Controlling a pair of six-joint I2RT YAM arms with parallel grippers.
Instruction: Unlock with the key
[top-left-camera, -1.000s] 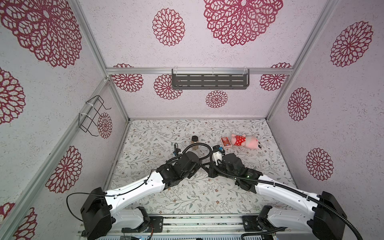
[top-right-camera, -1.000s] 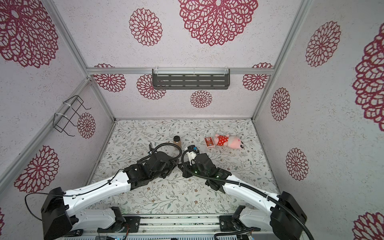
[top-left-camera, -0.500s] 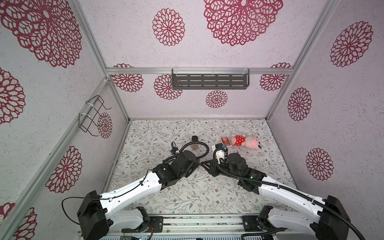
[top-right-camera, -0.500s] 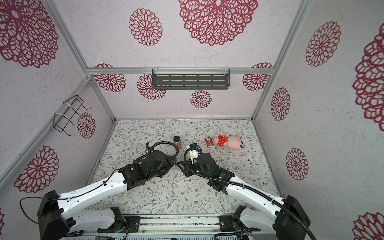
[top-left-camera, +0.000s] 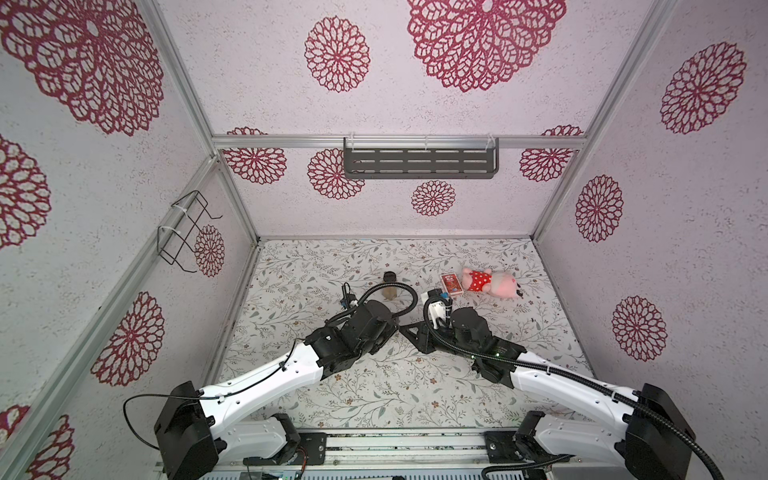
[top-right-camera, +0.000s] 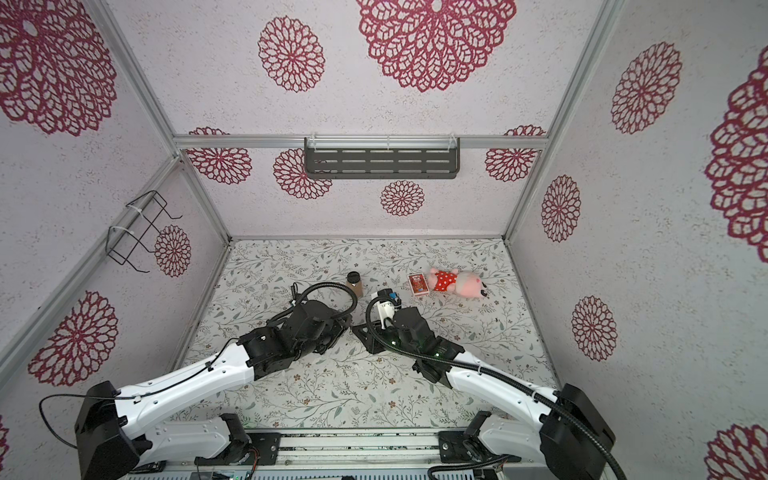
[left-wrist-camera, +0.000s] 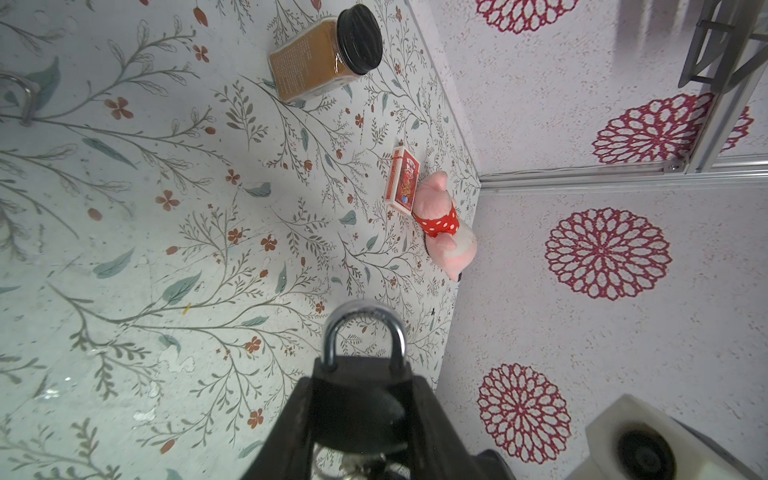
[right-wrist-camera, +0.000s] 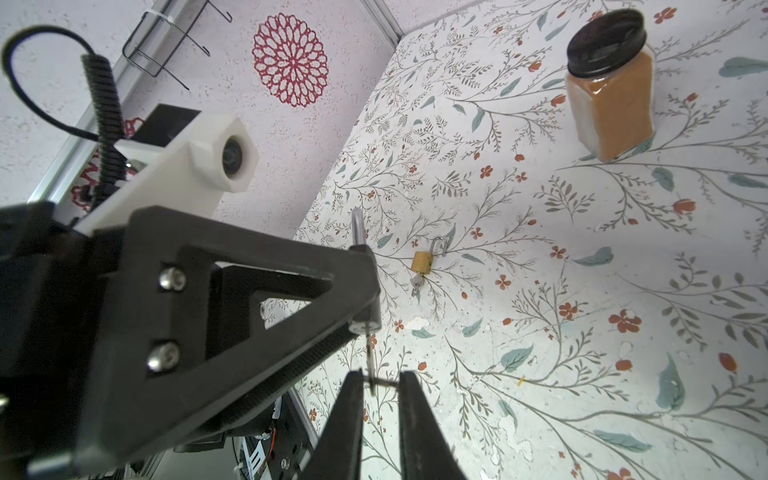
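The key's lower end lies crosswise at my right gripper's fingertips, so I need to open it, roll and pinch the key closer to the padlock (right-wrist-camera: 369, 348).
My left gripper (left-wrist-camera: 360, 382) is shut on a dark padlock (left-wrist-camera: 353, 399). The padlock's silver shackle (left-wrist-camera: 363, 332) sticks out past the fingertips. In the right wrist view the key (right-wrist-camera: 370, 357) hangs from the underside of that padlock, below the left gripper's black finger (right-wrist-camera: 249, 291). My right gripper (right-wrist-camera: 382, 384) is closed on the key's lower end, which spans the narrow gap between its fingers. In both top views the two grippers meet tip to tip mid-table, left gripper (top-left-camera: 388, 328) (top-right-camera: 338, 328) and right gripper (top-left-camera: 409, 334) (top-right-camera: 360, 332); the padlock is hidden there.
A small brass padlock (right-wrist-camera: 423, 262) with keys lies on the floral table beyond the grippers. A spice jar (top-left-camera: 390, 284) (right-wrist-camera: 609, 95) stands behind them. A red card box (top-left-camera: 451, 284) and a plush pig (top-left-camera: 492, 282) lie at the back right. A shelf (top-left-camera: 419, 162) and wire basket (top-left-camera: 185, 232) hang on the walls.
The right wrist has shifted only slightly. The left arm has barely moved and still holds the padlock. The two grippers stay tip to tip.
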